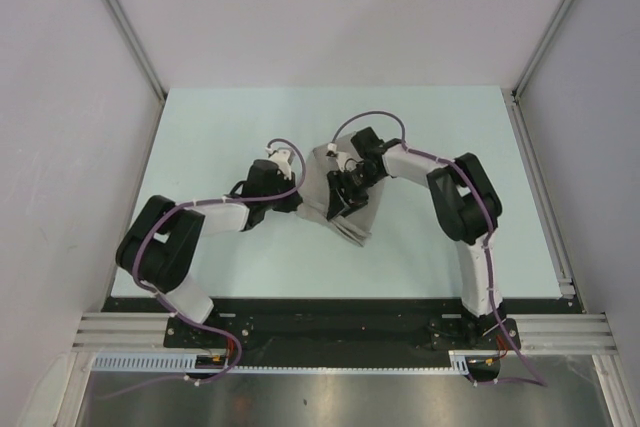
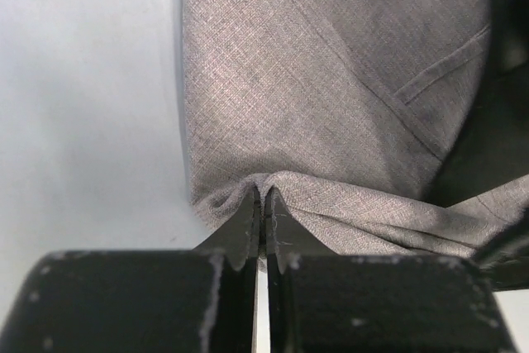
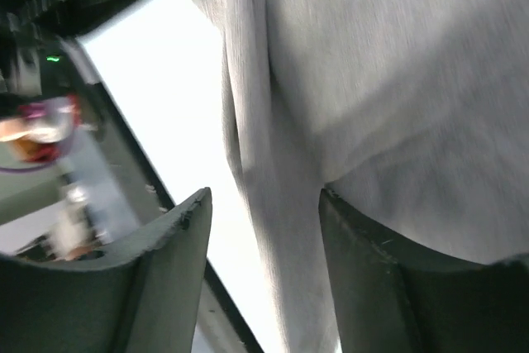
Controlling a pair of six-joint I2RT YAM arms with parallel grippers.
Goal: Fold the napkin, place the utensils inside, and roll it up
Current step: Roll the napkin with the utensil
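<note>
The robot's right gripper is midway along the napkin's folded edge, whose near end is loose, so it should pinch the folded edge closer to that end (image 1: 352, 234) before rolling.
The grey napkin (image 1: 340, 209) lies folded at the middle of the table. My left gripper (image 1: 299, 197) is at its left edge. In the left wrist view the left gripper (image 2: 263, 197) is shut, with a small ridge of the napkin (image 2: 314, 80) pinched between its tips. My right gripper (image 1: 347, 190) hangs over the napkin from the right. In the right wrist view the right gripper (image 3: 264, 200) is open, and a fold of the napkin (image 3: 397, 80) runs down between its fingers without being squeezed. The utensils are hidden or out of view.
The pale table (image 1: 220, 137) is walled on the left, back and right, with metal rails along its sides. A black strip (image 1: 330, 309) marks the near edge by the arm bases. The right arm's dark body (image 2: 496, 113) shows at the right of the left wrist view.
</note>
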